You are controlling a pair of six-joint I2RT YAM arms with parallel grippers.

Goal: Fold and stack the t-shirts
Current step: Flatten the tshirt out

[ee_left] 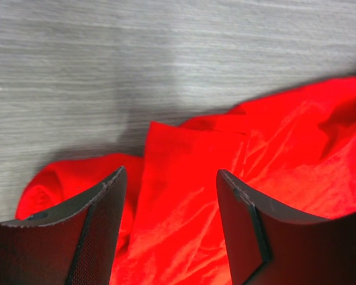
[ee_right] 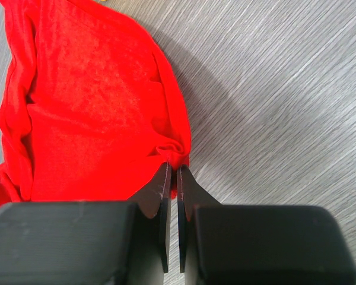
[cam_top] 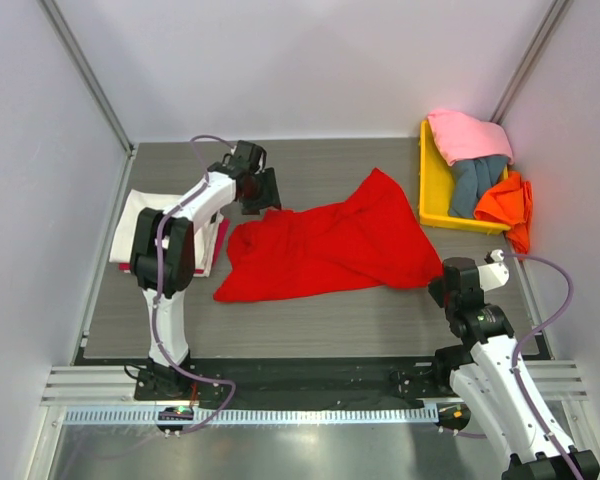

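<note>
I need to pinch the loose flap's corner (ee_left: 157,132) with my left gripper before both grippers lift the red t-shirt, as it lies rumpled over itself with only my right gripper pinching it.
A bright red t-shirt (cam_top: 330,250) lies spread and rumpled across the middle of the table. My left gripper (cam_top: 263,192) hovers over its far left corner with jaws apart; in the left wrist view the red t-shirt (ee_left: 184,196) shows between and under the left gripper (ee_left: 171,172), with nothing pinched. My right gripper (cam_top: 442,285) is at the shirt's near right corner. In the right wrist view the right gripper (ee_right: 172,169) is shut on a bunched bit of the red t-shirt (ee_right: 89,107). A folded cream-white t-shirt (cam_top: 145,225) lies at the left.
A yellow tray (cam_top: 432,190) at the back right holds a pink t-shirt (cam_top: 465,135), a grey-blue one (cam_top: 472,180) and an orange one (cam_top: 508,205) hanging over its edge. A pink-red edge (cam_top: 218,245) shows under the cream stack. White walls close in on three sides.
</note>
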